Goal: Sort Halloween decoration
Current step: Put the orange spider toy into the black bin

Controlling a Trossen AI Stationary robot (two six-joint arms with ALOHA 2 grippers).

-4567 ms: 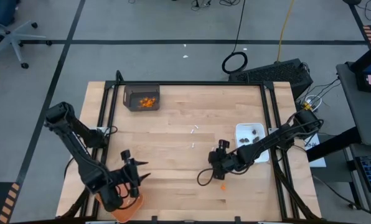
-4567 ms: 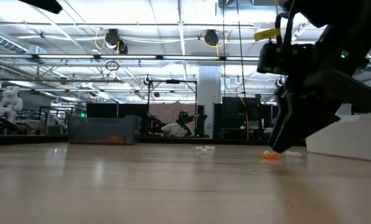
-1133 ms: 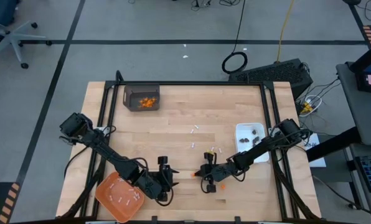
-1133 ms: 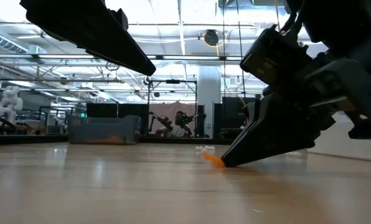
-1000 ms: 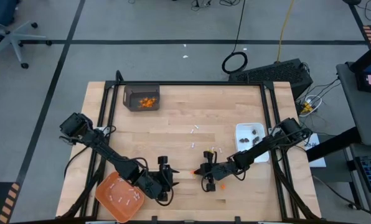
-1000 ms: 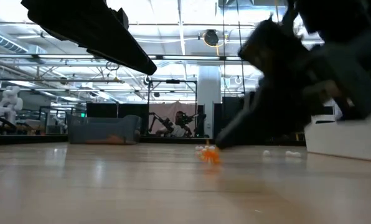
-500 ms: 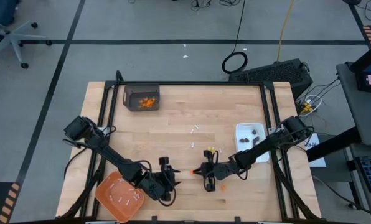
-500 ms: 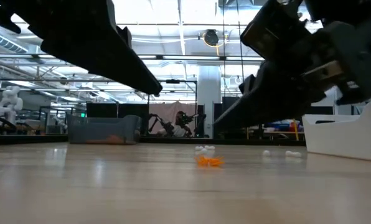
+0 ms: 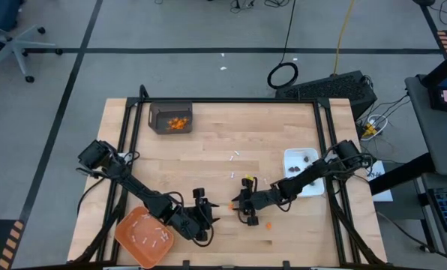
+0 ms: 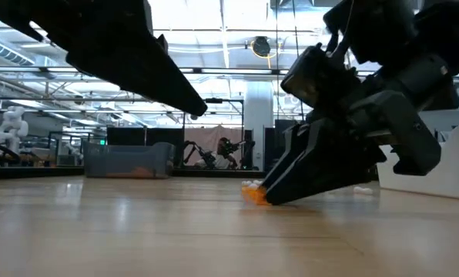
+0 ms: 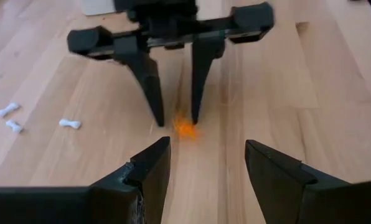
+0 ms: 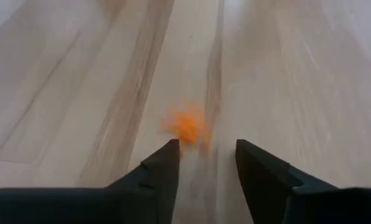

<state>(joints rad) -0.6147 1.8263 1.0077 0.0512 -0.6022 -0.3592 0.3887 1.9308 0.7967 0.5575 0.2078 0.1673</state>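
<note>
My right gripper's fingers are short of the orange bit, so I will move that gripper forward and pinch the orange bit's near end [image 12: 196,139] for my left gripper.
One orange bit [image 9: 231,204] lies on the wood between the two arms. My right gripper [image 11: 177,121] stands open over it, tips at the table, one finger on each side of the bit [image 11: 184,129]; the right wrist view shows the bit [image 12: 187,126] just past the fingertips. My left gripper [image 9: 212,217] hovers open just left of the bit, facing it, with nothing between its fingers [image 11: 151,163]. A second orange bit [image 9: 268,223] lies nearer the front edge. A few white sticks [image 11: 69,124] lie loose beyond the right gripper. My right gripper slants down from the table's right with its open fingers astride the orange bit [image 10: 252,195], which lies on the table. Whether a fingertip [image 11: 193,115] touches the bit I cannot tell.
An orange tray [image 9: 142,236] with white sticks sits at the front left. A dark bin [image 9: 169,118] holding orange bits stands at the far left. A white dish [image 9: 302,169] with dark bits is at the right. More white sticks [image 9: 235,157] lie mid-table.
My right gripper, shut with its tip at the orange bit a second ago, rose off it, moved a little toward the table's left and came back down open around it. The bit was knocked a short way along the table and is moving again at the fingertips.
</note>
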